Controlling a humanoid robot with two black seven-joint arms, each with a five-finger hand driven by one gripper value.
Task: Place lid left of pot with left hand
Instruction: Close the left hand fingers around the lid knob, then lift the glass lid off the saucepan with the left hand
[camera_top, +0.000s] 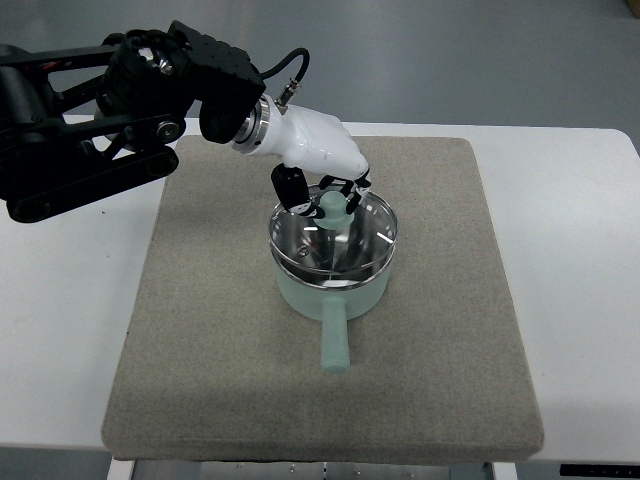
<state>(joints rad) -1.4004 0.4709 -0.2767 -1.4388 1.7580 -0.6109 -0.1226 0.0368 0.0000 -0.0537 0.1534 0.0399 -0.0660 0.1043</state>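
My left gripper releases the glass lid next, beside the pot, on the grey mat's far corner (209, 207) near the black arm. The lid is now tilted over the pot.
A pale green pot (330, 295) with a straight handle pointing toward the near edge sits in the middle of the grey mat (200, 350). A glass lid (340, 245) with a steel rim and a pale green knob (331, 208) is tilted over the pot, its near side raised. My left hand (322, 195), white with black fingers, comes in from the upper left. Its fingers (291, 189) are curled around the knob.
The mat lies on a white table (570, 250). My left arm's black links (90, 130) stretch across the upper left corner. Open mat lies to the left of the pot.
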